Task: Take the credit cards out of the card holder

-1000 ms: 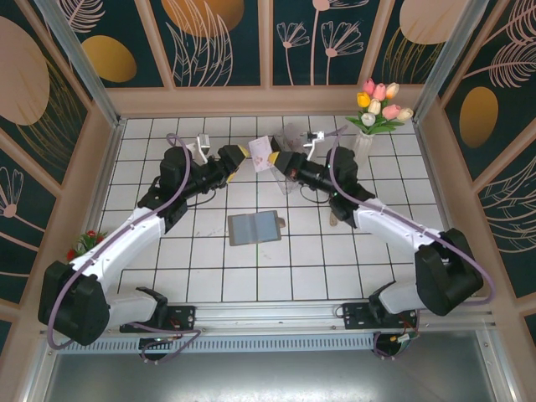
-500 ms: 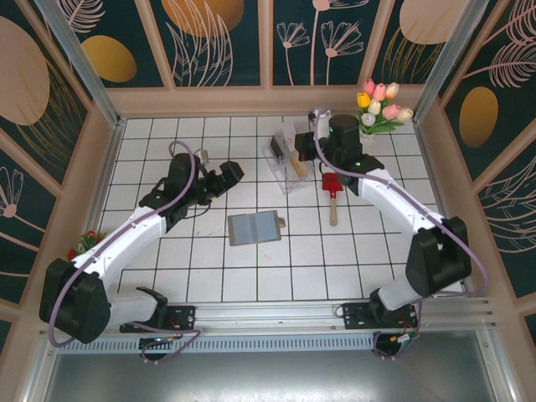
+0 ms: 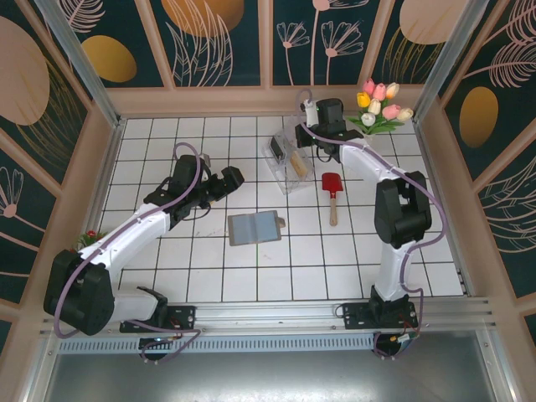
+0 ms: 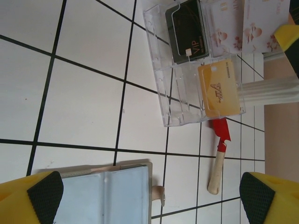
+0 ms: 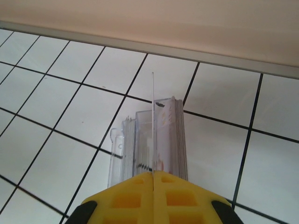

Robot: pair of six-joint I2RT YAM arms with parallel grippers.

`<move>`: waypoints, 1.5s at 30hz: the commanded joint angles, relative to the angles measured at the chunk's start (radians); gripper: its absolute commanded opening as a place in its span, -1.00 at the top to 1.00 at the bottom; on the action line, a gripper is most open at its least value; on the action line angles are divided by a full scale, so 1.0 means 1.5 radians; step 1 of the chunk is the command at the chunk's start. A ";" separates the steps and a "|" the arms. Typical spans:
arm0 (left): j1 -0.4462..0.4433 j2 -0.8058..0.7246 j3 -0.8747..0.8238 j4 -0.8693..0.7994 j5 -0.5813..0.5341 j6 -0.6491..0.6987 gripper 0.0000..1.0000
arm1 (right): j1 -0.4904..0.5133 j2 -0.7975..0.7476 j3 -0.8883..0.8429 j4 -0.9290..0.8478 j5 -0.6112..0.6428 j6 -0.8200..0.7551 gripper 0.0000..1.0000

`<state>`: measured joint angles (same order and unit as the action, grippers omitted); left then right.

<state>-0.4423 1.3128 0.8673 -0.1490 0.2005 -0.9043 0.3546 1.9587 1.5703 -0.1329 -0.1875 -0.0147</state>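
The white-pink credit card in my right gripper should be let go at the far end of the clear plastic box (image 3: 294, 142) (image 5: 164, 140).
The card holder (image 3: 255, 227) lies open and flat mid-table, its grey inner panels up; its edge (image 4: 105, 191) lies below my left gripper's fingers. My left gripper (image 3: 228, 178) (image 4: 150, 195) is open and holds nothing, hovering left of and above the holder. My right gripper (image 3: 307, 138) (image 5: 153, 176) is shut on a thin white-pink credit card (image 5: 153, 121) (image 4: 266, 23), held edge-on at the far end of a clear plastic box (image 3: 289, 161) (image 5: 156, 140). Inside the box lie a black card (image 4: 187, 30), a gold card (image 4: 218, 88) and pale pink cards (image 4: 224, 28).
A red spatula with a wooden handle (image 3: 332, 191) (image 4: 218, 156) lies right of the box. A vase of tulips (image 3: 381, 113) stands at the back right corner. Small red flowers (image 3: 88, 239) sit by the left wall. Wooden walls (image 3: 268, 100) enclose the tiled table.
Both grippers met at the card above the table's middle. The left gripper let go, opened wide and drew back left. The right arm swung the card back to the box's far end.
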 commanded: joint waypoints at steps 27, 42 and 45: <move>-0.001 0.046 -0.033 0.016 0.025 0.025 -0.97 | -0.005 0.102 0.125 -0.115 0.016 -0.057 1.00; 0.000 0.046 -0.036 0.009 0.024 0.032 -0.97 | -0.004 0.055 0.163 -0.167 0.005 -0.026 0.48; 0.000 0.046 -0.041 0.008 0.029 0.033 -0.97 | -0.003 0.031 0.157 -0.176 0.006 -0.001 0.41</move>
<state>-0.4423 1.3758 0.8227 -0.1417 0.2276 -0.8795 0.3542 2.0987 1.7927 -0.3683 -0.1829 -0.0551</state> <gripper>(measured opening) 0.985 0.287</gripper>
